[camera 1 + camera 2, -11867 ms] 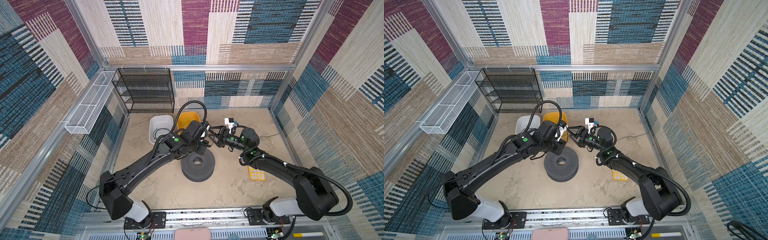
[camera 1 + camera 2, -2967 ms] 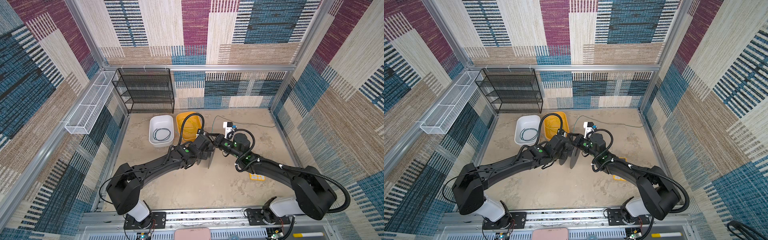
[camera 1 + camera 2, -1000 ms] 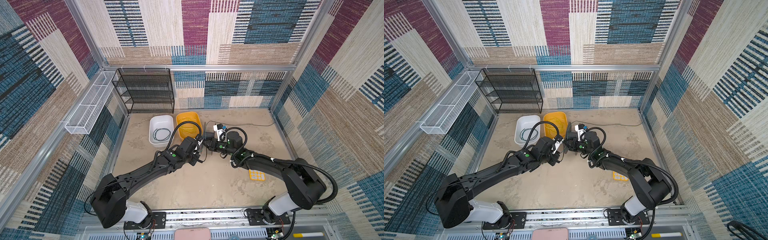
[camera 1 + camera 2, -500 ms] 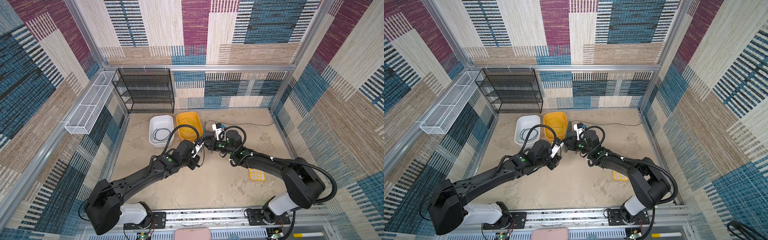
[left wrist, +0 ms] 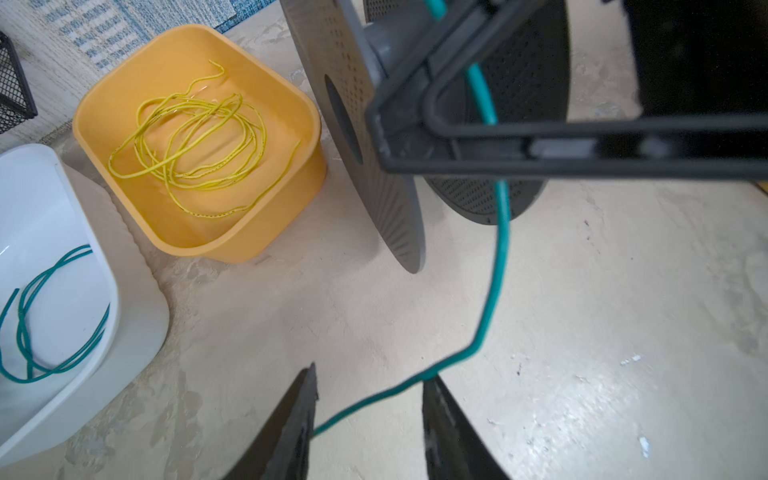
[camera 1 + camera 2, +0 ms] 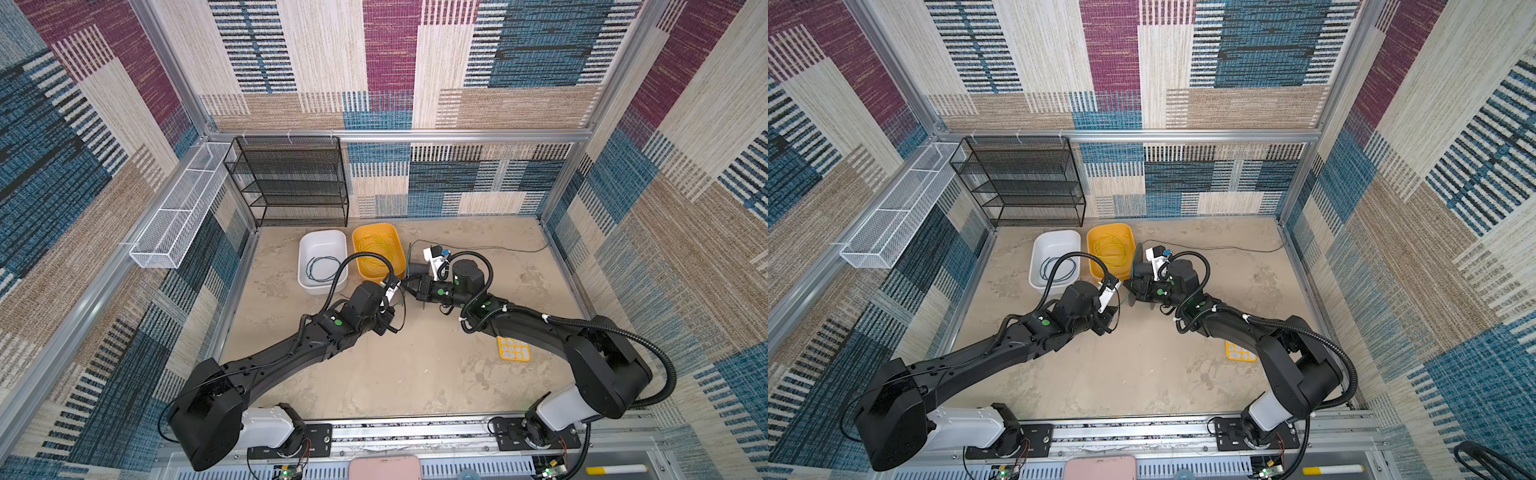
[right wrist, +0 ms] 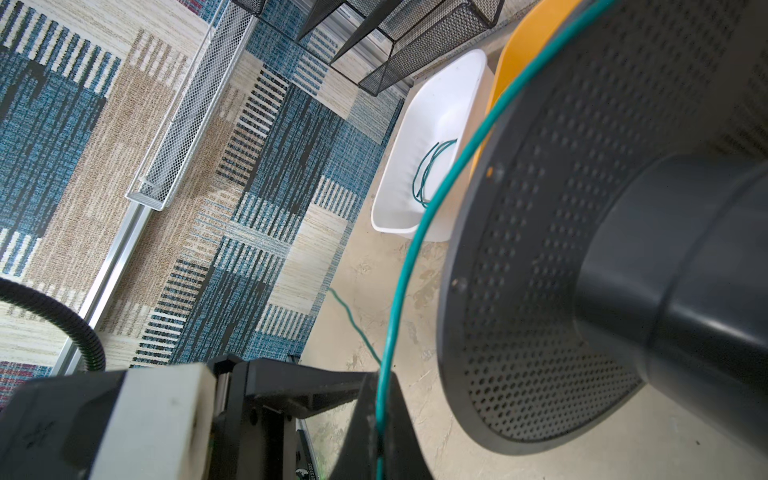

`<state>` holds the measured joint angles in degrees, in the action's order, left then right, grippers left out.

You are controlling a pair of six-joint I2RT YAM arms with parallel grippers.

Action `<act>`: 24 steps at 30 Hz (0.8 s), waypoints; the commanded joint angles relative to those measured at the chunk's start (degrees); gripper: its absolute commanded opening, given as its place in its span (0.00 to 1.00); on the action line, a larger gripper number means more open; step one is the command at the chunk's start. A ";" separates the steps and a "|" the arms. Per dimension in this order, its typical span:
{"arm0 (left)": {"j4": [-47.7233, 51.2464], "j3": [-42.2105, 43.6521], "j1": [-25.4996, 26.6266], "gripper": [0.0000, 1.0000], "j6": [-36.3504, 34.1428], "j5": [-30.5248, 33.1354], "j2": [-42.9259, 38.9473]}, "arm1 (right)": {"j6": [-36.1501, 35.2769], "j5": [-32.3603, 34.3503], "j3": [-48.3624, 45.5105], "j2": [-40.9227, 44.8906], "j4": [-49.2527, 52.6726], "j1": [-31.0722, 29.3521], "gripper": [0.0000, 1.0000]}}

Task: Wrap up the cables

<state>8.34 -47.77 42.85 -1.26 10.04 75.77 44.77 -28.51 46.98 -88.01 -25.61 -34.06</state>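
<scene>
A long loose tail of teal cable hangs past the fingers of the robot's right gripper, so that gripper should open and take the cable nearer its loose end [image 7: 332, 292] before wrapping.
A grey perforated spool [image 5: 374, 174] stands on edge beside the yellow bin [image 5: 249, 232]. A teal cable [image 5: 496, 257] hangs from my right gripper and curves down over the floor. My right gripper [image 7: 380, 399] is shut on this cable right next to the spool [image 7: 540, 291]. The cable's lower stretch runs across the gap of my open left gripper [image 5: 371, 372], brushing one fingertip. In both top views the two grippers [image 6: 409, 286] [image 6: 388, 322] nearly meet at mid-table. A yellow cable [image 5: 187, 141] lies coiled in the yellow bin. A thin dark cable [image 6: 498, 248] lies along the back floor.
A white bin [image 5: 137, 316] with another teal coil [image 5: 41, 332] sits left of the yellow bin [image 6: 397, 249]. A black mesh shelf [image 6: 291, 178] stands at the back left, with a white wire basket [image 6: 178, 208] on the left wall. A small yellow tray [image 6: 514, 349] lies under my right arm.
My left gripper has drawn back from the spool toward the front, and its jaws have spread apart. The right gripper has stayed at the spool.
</scene>
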 commanded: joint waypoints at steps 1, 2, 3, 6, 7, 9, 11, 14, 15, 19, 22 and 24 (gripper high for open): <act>-2.48 0.26 -0.44 0.41 -1.20 -2.03 1.18 | -0.83 -1.26 0.47 0.51 -0.92 -0.04 0.00; -2.65 0.39 -0.46 0.40 -1.09 -2.34 1.65 | -0.87 -1.21 0.49 0.49 -0.85 -0.05 0.00; -3.00 0.85 -0.41 0.38 -0.81 -2.26 1.91 | -0.91 -1.36 0.48 0.47 -0.82 -0.04 0.00; -4.51 1.76 -0.42 0.31 -0.76 -0.91 2.37 | -1.26 -1.53 0.65 0.22 -0.49 -0.04 0.00; -4.81 1.89 -0.45 0.28 -0.84 -0.78 2.39 | -1.35 -1.47 0.72 0.14 -0.43 -0.04 0.00; -5.08 1.90 -0.44 0.24 -1.04 -1.15 2.29 | -1.31 -1.52 0.83 0.05 -0.40 0.03 0.00; -5.43 2.17 -0.47 0.19 -1.36 -1.64 2.03 | -1.35 -1.56 1.03 -0.14 -0.22 0.05 0.00; -5.52 2.68 -0.46 0.09 -1.38 -1.80 1.29 | -1.75 -1.33 1.52 -0.06 0.16 0.13 0.00; -5.54 2.86 -0.42 0.06 -1.26 -1.90 1.13 | -1.73 -1.28 1.60 -0.11 0.29 0.18 0.00; -4.72 2.96 -0.45 0.00 -0.53 -3.21 -0.25 | -1.71 -1.35 2.27 -0.32 0.47 0.48 0.00; -4.36 2.62 -0.33 0.00 0.81 -5.75 -1.44 | -2.09 -1.16 2.85 -0.07 1.06 0.57 0.16; -3.55 1.47 -0.35 0.00 2.06 -6.87 -2.04 | -2.32 -1.27 3.14 0.20 1.34 0.58 0.30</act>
<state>4.95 -45.10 42.52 -1.56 5.50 74.52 43.27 -28.97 49.60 -88.14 -24.64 -33.47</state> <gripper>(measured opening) 0.055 0.290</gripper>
